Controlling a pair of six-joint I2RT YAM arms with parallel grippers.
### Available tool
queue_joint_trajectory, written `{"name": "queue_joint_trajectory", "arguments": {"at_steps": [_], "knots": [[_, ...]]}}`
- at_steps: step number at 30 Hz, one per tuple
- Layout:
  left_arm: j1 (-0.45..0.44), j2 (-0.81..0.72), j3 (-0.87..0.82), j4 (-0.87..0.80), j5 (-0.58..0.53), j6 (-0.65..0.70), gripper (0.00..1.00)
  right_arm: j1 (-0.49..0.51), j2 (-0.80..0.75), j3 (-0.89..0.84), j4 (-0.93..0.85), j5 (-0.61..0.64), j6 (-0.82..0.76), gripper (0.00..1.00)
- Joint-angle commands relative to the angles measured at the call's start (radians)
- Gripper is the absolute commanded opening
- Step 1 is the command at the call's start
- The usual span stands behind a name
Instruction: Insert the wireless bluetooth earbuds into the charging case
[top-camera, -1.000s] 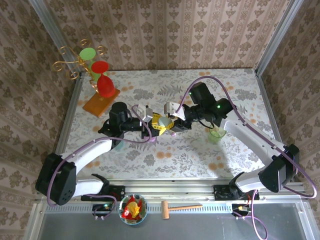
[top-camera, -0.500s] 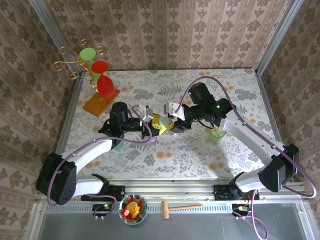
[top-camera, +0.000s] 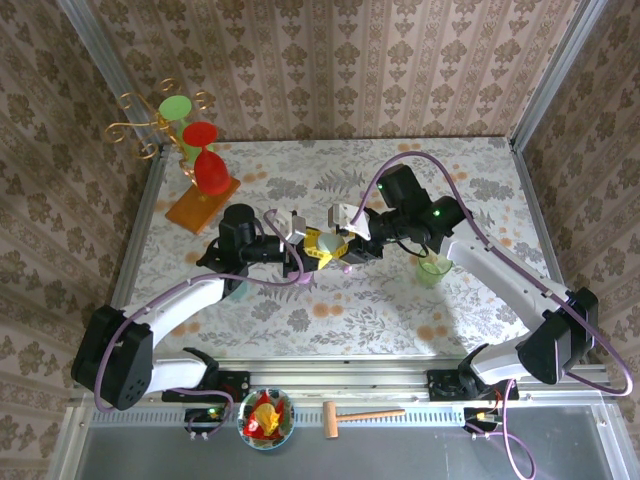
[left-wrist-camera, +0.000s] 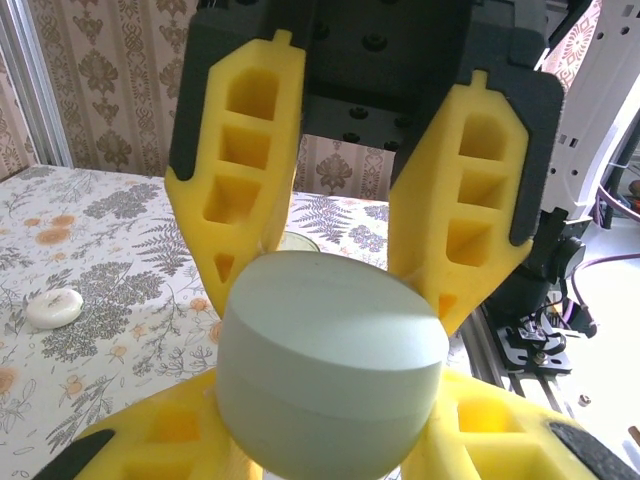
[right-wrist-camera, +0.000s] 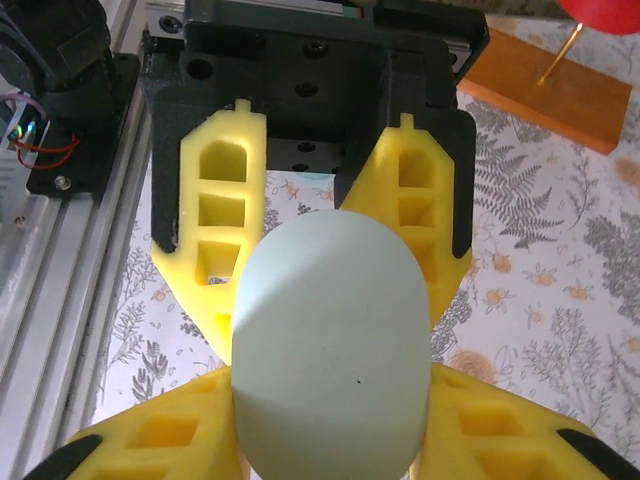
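Note:
The lid is shut and both grippers are clamping the charging case, so my left gripper will take the lower body (left-wrist-camera: 318, 440) before my right gripper opens and lifts the lid.
A pale green oval charging case (top-camera: 325, 241) hangs above the middle of the table, closed, between both grippers. My left gripper (top-camera: 312, 246) comes in from the left and my right gripper (top-camera: 340, 246) from the right. In the left wrist view the case (left-wrist-camera: 330, 340) sits clamped between my left gripper's (left-wrist-camera: 330, 425) yellow fingers, with the right fingers (left-wrist-camera: 480, 200) flanking its far end. In the right wrist view my right gripper (right-wrist-camera: 330, 425) is shut on the case (right-wrist-camera: 330, 330). A small white oval piece (left-wrist-camera: 53, 307) lies on the table; I cannot tell whether it is an earbud.
A green cup (top-camera: 434, 268) stands just left of the right forearm. Red and green goblets (top-camera: 205, 165) on a wooden base (top-camera: 203, 207) stand at the back left. A bowl (top-camera: 265, 418) and a wooden mallet (top-camera: 360, 414) lie on the front rail.

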Motion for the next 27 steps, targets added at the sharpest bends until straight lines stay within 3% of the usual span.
{"name": "queue_joint_trajectory", "arguments": {"at_steps": [1,4,7,18,21,23,27], "knots": [[-0.003,-0.011,0.003,0.063,0.022,0.006,0.35,0.002,0.000,0.008,-0.025,-0.027,-0.003,0.31],[-0.003,-0.015,0.002,0.070,0.017,0.008,0.46,0.003,0.008,0.017,-0.041,-0.034,-0.007,0.29],[-0.003,-0.019,0.002,0.073,0.015,0.013,0.51,0.002,0.015,0.025,-0.053,-0.040,-0.013,0.29],[-0.003,-0.009,0.006,0.078,0.042,0.013,0.42,0.002,0.028,0.037,-0.073,-0.059,-0.017,0.29],[-0.004,-0.009,0.006,0.082,0.045,0.014,0.44,0.002,0.032,0.040,-0.078,-0.059,-0.018,0.29],[-0.004,-0.010,0.005,0.083,0.043,0.014,0.54,0.002,0.035,0.045,-0.085,-0.056,-0.020,0.29],[-0.004,-0.012,0.006,0.082,0.044,0.013,0.51,0.002,0.039,0.048,-0.090,-0.058,-0.022,0.29]]}}
